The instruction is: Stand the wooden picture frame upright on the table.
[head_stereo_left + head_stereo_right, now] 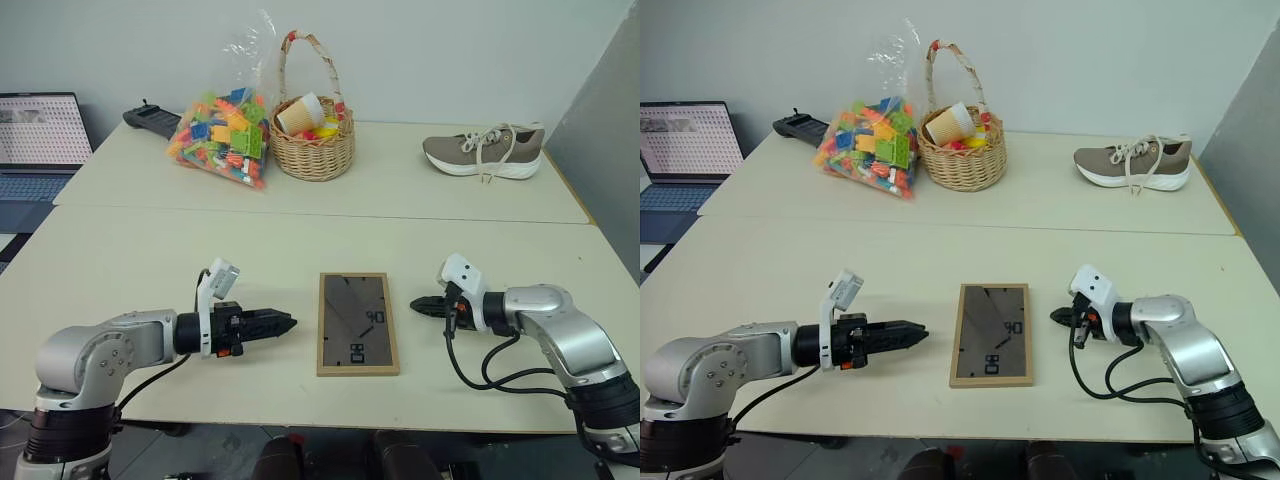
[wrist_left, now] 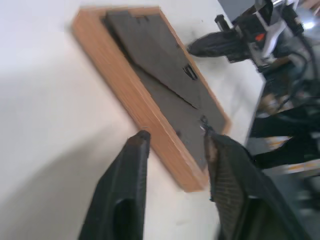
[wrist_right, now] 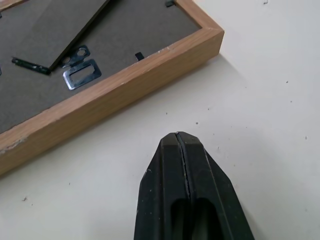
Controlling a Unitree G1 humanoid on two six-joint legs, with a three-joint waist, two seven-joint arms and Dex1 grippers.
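I should lift the frame by its long side (image 1: 321, 346) with my left gripper while my right gripper opens the stand, because the folded stand lies flat on the frame's back panel.
The wooden picture frame (image 1: 357, 322) lies flat on the table (image 1: 150, 260) near its front edge, with its dark back panel and folded stand facing up. My left gripper (image 1: 290, 322) hovers just left of the frame and points at its long side. In the left wrist view its fingers (image 2: 135, 155) stand open with nothing between them, close to the frame's wooden edge (image 2: 150, 130). My right gripper (image 1: 415, 305) is shut and empty, a short way right of the frame and pointing toward it. In the right wrist view its tip (image 3: 178, 137) sits near the frame's corner (image 3: 200, 40).
At the back of the table are a clear bag of colourful blocks (image 1: 222, 130), a wicker basket (image 1: 313, 150) holding a paper cup, and a beige shoe (image 1: 485, 152). A laptop (image 1: 40, 140) stands at the far left. A seam crosses the tabletop behind the frame.
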